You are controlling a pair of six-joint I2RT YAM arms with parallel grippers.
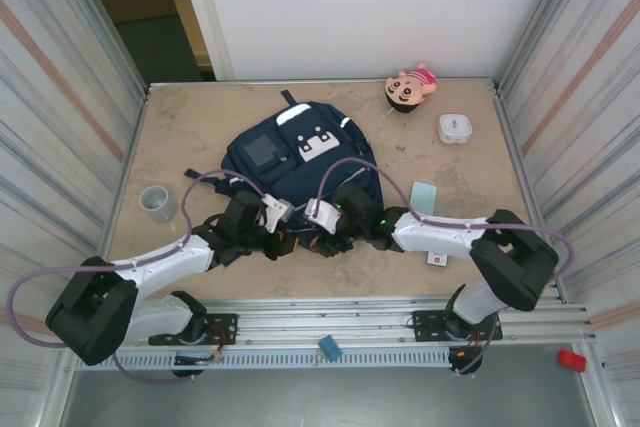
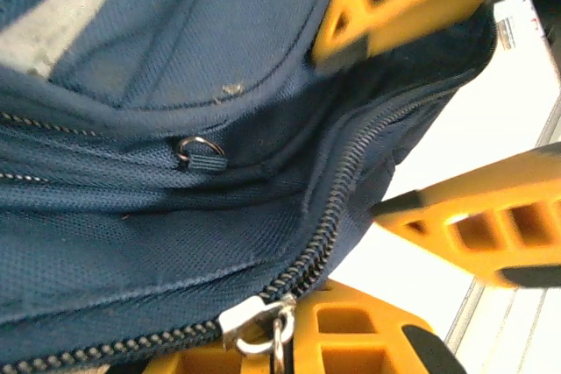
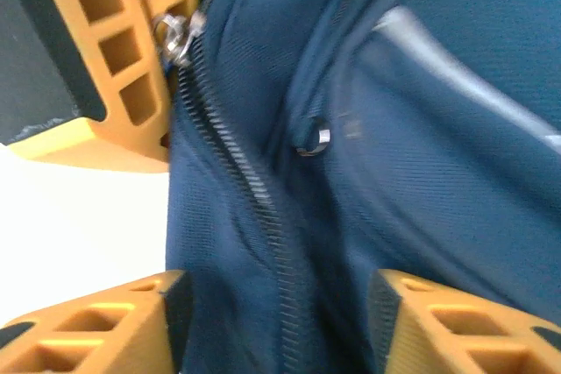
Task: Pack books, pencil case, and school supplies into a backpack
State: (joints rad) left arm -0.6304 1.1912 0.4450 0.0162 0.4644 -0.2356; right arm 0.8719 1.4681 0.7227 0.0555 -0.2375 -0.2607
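The zipper line has a slack fold next to the silver zipper pull, so my right gripper will pinch the zipper edge (image 3: 286, 295) and pull it away from my left gripper.
The navy backpack (image 1: 300, 152) lies flat mid-table, its zipper edge toward the arms. My left gripper (image 1: 284, 240) sits at that near edge, shut on the silver zipper pull (image 2: 279, 339), which runs down between its orange fingers (image 2: 351, 339). My right gripper (image 1: 334, 231) is just to the right of it, open. Its two fingers (image 3: 88, 330) stand either side of a fold of backpack fabric (image 3: 280, 243) with the zipper line on it. The pale teal pencil case (image 1: 424, 197) and the small white school supplies pack (image 1: 438, 258) lie right of the backpack. The books are out of view.
A grey cup (image 1: 158, 203) stands left of the backpack. At the back right are a small white square box (image 1: 455, 128) and a doll (image 1: 410, 87). Metal walls close in both sides of the table (image 1: 190, 137).
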